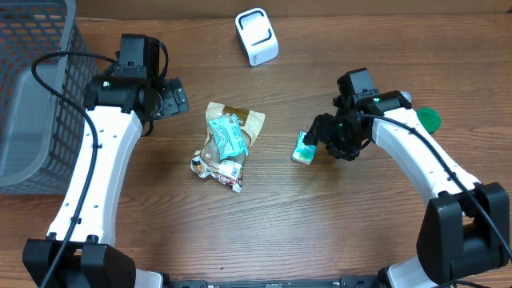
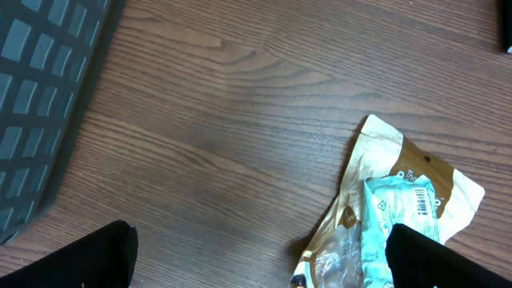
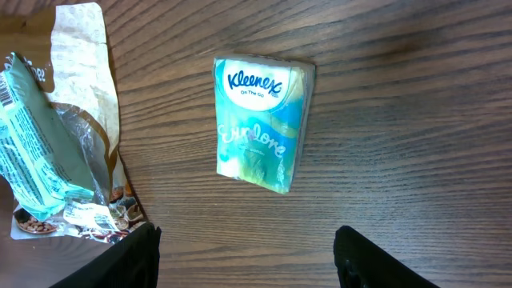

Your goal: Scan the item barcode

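Observation:
The robot's right gripper needs to close on the Kleenex tissue pack by the long side [image 1: 314, 150] [image 3: 298, 132] that faces away from the tan snack bag.
A small teal-and-white Kleenex tissue pack [image 3: 260, 124] lies flat on the wooden table, also visible from overhead [image 1: 303, 149]. My right gripper [image 3: 248, 264] hangs just behind it, open, with bare wood between its fingers [image 3: 120, 260]; overhead it sits right beside the pack [image 1: 318, 132]. A teal packet [image 1: 228, 134] with a barcode [image 2: 422, 202] rests on a tan snack bag [image 2: 384, 152] at mid-table. My left gripper [image 2: 264, 264] is wide open over bare wood beside that bag, holding nothing, seen overhead [image 1: 178, 98]. The white scanner [image 1: 256, 36] stands at the back.
A grey mesh basket [image 1: 32, 96] fills the far left, its wall showing in the left wrist view [image 2: 40, 104]. A green object [image 1: 430, 118] lies behind the right arm. The snack bag's own printed near end is crumpled.

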